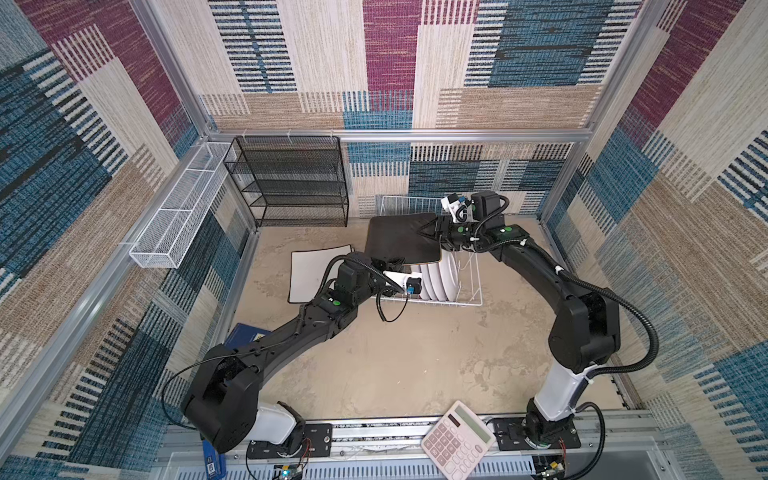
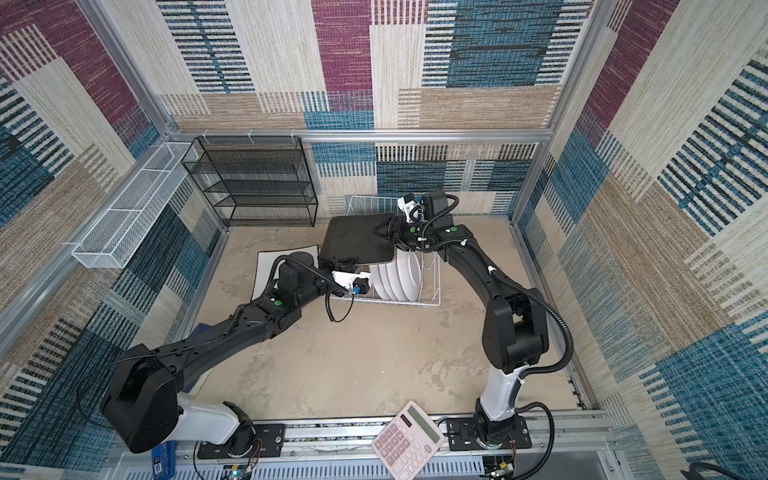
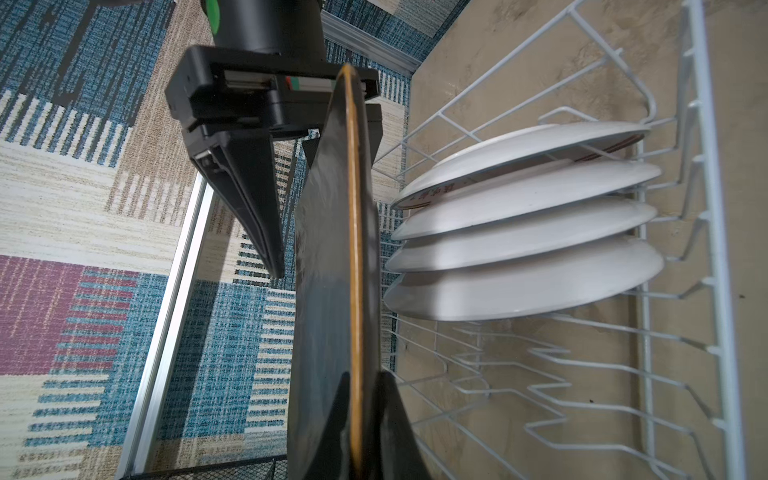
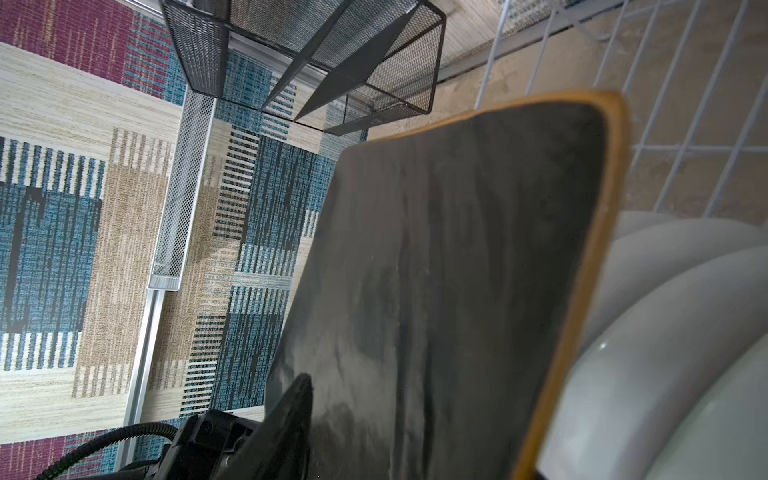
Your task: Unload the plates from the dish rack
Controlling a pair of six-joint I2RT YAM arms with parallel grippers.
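My left gripper is holding the black square plate by its near edge, so I need my right gripper to clamp one side before my left gripper takes the opposite edge point(image 1: 369, 235).
A black square plate point(image 1: 399, 241) point(image 2: 357, 241) with a tan rim hangs nearly flat above the white wire dish rack point(image 1: 469, 291) point(image 2: 432, 291). My left gripper point(image 1: 392, 262) point(image 3: 360, 386) is shut on its near edge. My right gripper point(image 1: 428, 230) point(image 2: 384, 230) straddles the far right edge, open. In the left wrist view one of its fingers point(image 3: 257, 208) stands a little off the plate point(image 3: 328, 249). Several round white plates point(image 1: 436, 278) point(image 3: 519, 232) stand on edge in the rack point(image 3: 706, 208). A large white plate point(image 1: 307, 270) with a dark edge lies on the table left of the rack.
A black mesh tiered shelf point(image 1: 291, 183) stands at the back left against the wall. A long white mesh basket point(image 1: 178, 208) hangs on the left wall. A calculator point(image 1: 457, 440) lies at the front rail and a blue book point(image 1: 245, 334) sits under the left arm.
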